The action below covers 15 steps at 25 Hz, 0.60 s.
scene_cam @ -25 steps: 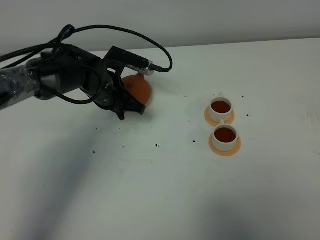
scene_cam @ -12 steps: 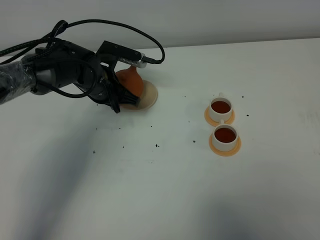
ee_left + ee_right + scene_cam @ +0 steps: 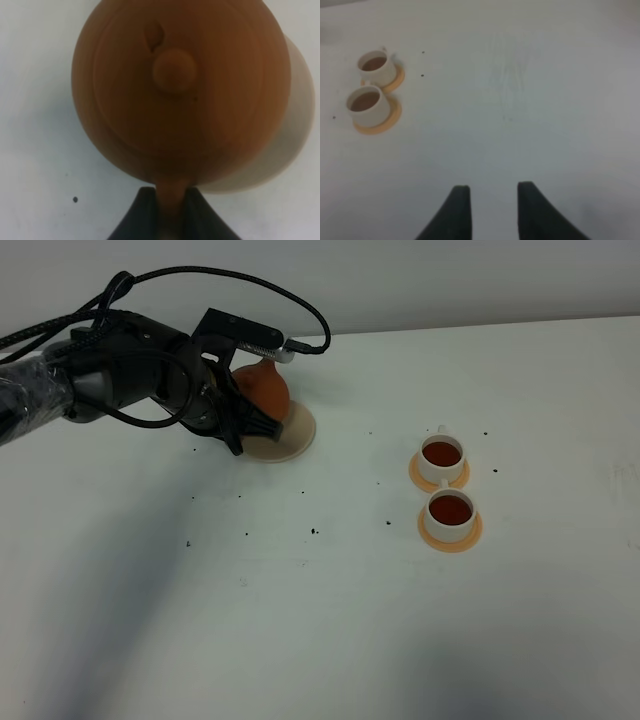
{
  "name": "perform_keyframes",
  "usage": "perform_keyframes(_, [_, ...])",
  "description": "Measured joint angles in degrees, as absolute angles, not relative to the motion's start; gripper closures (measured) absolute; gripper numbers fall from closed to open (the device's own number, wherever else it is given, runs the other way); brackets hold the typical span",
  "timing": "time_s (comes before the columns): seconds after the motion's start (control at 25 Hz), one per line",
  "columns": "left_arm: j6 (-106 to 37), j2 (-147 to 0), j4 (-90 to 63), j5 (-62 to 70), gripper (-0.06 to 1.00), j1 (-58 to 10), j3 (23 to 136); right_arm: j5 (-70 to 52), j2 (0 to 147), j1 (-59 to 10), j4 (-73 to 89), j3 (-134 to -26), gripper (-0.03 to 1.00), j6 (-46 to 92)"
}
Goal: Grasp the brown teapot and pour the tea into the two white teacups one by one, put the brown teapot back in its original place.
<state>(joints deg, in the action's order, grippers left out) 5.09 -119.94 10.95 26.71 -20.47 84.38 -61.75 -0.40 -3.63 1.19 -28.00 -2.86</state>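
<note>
Next, I set the brown teapot down on the middle of the cream saucer point(image 3: 273, 425) point(image 3: 216, 95) with my left gripper. The teapot now hangs upright over the saucer.
The brown teapot point(image 3: 263, 390) is held by its loop handle in my left gripper point(image 3: 240, 420). It hangs upright over the far left part of the cream saucer point(image 3: 296, 434); I cannot tell whether it touches the saucer. In the left wrist view the teapot's lid point(image 3: 173, 70) fills the frame, the left gripper point(image 3: 171, 202) is shut on the handle, and the saucer point(image 3: 301, 115) sticks out on one side. The two white teacups point(image 3: 441, 456) point(image 3: 450, 511) hold reddish-brown tea. My right gripper point(image 3: 492, 210) is open and empty, far from the cups point(image 3: 374, 65) point(image 3: 366, 102).
Each cup stands on a thin orange coaster point(image 3: 461, 536). Small dark specks point(image 3: 315, 532) dot the white table point(image 3: 320, 620). The left arm's black cable point(image 3: 220, 280) loops above the teapot.
My left gripper has carried the teapot back and to the left, uncovering the right part of the saucer. The cups have not moved.
</note>
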Motion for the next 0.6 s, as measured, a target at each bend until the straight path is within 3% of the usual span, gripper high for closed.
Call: perform_keyframes(0.6, [2.7,-120.9,7.4,25.5,0.82,-20.5,84.4,-61.8,-0.4,-3.6,1.2,-28.0,0.72,-2.9])
